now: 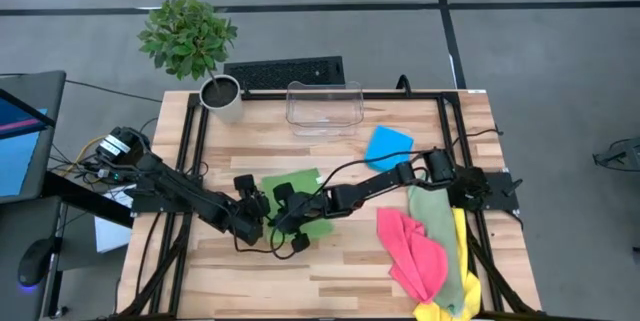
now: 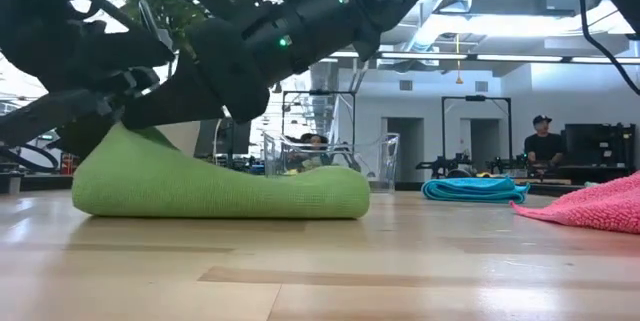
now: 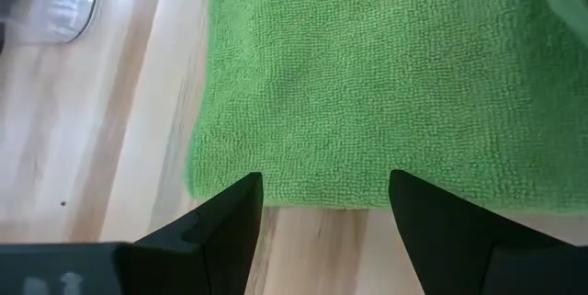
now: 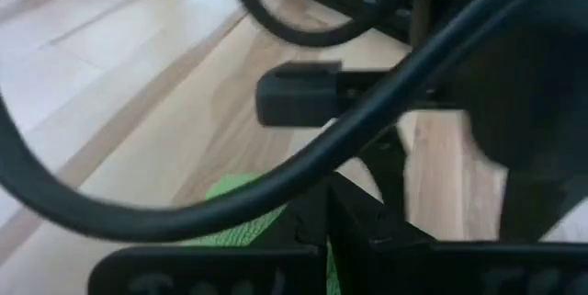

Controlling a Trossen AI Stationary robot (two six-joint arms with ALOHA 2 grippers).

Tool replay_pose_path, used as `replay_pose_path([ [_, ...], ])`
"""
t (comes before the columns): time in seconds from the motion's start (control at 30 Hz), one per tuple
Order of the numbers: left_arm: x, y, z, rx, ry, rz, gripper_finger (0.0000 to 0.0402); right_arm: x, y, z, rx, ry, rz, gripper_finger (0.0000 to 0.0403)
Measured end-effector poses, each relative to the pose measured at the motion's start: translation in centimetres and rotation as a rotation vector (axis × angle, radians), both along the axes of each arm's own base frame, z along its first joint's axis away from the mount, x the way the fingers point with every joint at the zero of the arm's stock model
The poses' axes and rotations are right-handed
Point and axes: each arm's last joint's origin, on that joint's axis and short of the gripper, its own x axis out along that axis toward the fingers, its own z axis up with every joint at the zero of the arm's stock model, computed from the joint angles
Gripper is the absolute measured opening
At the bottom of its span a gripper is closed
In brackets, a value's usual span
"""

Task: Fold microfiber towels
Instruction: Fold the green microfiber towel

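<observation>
Next, I let go of the green towel's raised end with my right gripper on top of the towel's lower layer point(image 1: 268, 211), next to my left gripper's fingers.
A bright green towel point(image 1: 305, 196) lies near the table's middle, folded over, with a rounded fold point(image 2: 350, 193) at its right end; its left end point(image 2: 125, 146) rises off the wood. My right gripper point(image 1: 290, 223) is shut on it. My left gripper point(image 3: 322, 189) is open, low beside the towel's left edge point(image 3: 276, 198), one fingertip on either side of a stretch of that edge. A bright blue towel point(image 1: 388, 146), a pale sage one point(image 1: 432, 211), a pink one point(image 1: 412, 251) and a yellow one point(image 1: 452, 301) lie at the right. My right gripper pinches the green towel at its near left part; a sliver of green point(image 4: 328, 260) shows between the two fingers. It comes from above, slanting from the right. The held part is raised point(image 2: 130, 141); the remainder lies on the table. My left gripper: whether its fingertips point(image 3: 243, 198) touch the towel's edge, I cannot tell.
A clear plastic bin point(image 1: 323, 106) stands at the far middle, a potted plant point(image 1: 220, 96) at the far left, and a keyboard point(image 1: 285, 71) behind the table. A black cable point(image 4: 276, 162) crosses the right wrist view. People sit in the room behind point(image 2: 540, 141).
</observation>
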Motion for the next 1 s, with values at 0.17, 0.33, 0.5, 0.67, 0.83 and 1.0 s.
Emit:
replay_pose_path([
  [0.17,-1.0,0.5,-1.7,-0.041,-0.010,0.006,0.0231,0.1,-0.7,0.0,0.001,-0.001,-0.013,0.0023],
  [0.33,-1.3,0.6,-2.2,-0.062,-0.052,0.030,0.0231,0.5,-1.7,0.3,0.008,-0.029,-0.030,0.0025],
  [0.5,-1.3,0.7,-2.4,-0.063,-0.053,0.030,0.0231,0.8,-2.7,0.5,0.028,-0.057,-0.025,0.0024],
  [0.67,-1.2,0.7,-2.4,-0.057,-0.065,0.021,0.0231,0.9,-3.2,0.6,0.039,-0.065,-0.032,0.0022],
  [0.83,-1.2,0.6,-2.4,-0.055,-0.069,0.012,0.0231,1.1,-3.3,-0.8,0.062,-0.055,-0.030,0.0026],
  [1.0,-1.2,0.6,-2.4,-0.054,-0.069,0.013,0.0231,1.2,-3.2,-2.0,0.069,-0.039,-0.031,0.0024],
])
